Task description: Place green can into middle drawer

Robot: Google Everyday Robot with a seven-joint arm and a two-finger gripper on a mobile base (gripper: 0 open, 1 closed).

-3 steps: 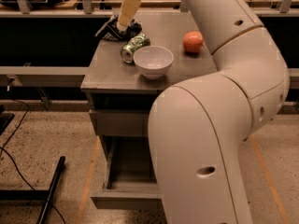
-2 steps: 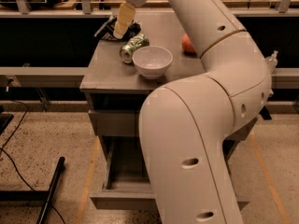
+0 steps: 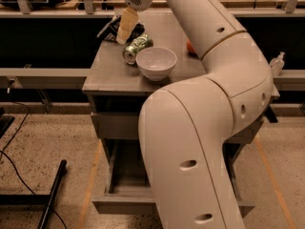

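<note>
The robot's gripper needs to next move to the middle of the green can's body [image 3: 136, 48], beside the white bowl, and close there.
The green can [image 3: 137, 47] lies on its side on the grey cabinet top [image 3: 102, 70], just left of the white bowl [image 3: 156, 62]. My gripper [image 3: 125, 30] hangs over the far left of the top, just above and behind the can, not touching it. The middle drawer [image 3: 125, 185] is pulled out at the bottom of the cabinet, and my arm [image 3: 200, 128] hides its middle. The upper drawer front [image 3: 114, 124] is shut. Only a sliver of the orange-red apple [image 3: 189, 46] shows behind my arm.
A dark bag [image 3: 114, 27] lies at the back left of the top, behind the gripper. A metal rail [image 3: 43, 73] runs on both sides of the cabinet. A black stand leg [image 3: 52, 194] and a cable [image 3: 14, 132] lie on the floor at left. A small bottle [image 3: 277, 63] stands at right.
My arm has swung left and now covers most of the apple but no longer the cabinet's lower right edge. The gripper has shifted slightly left, staying above the can. The can and bowl have not moved.
</note>
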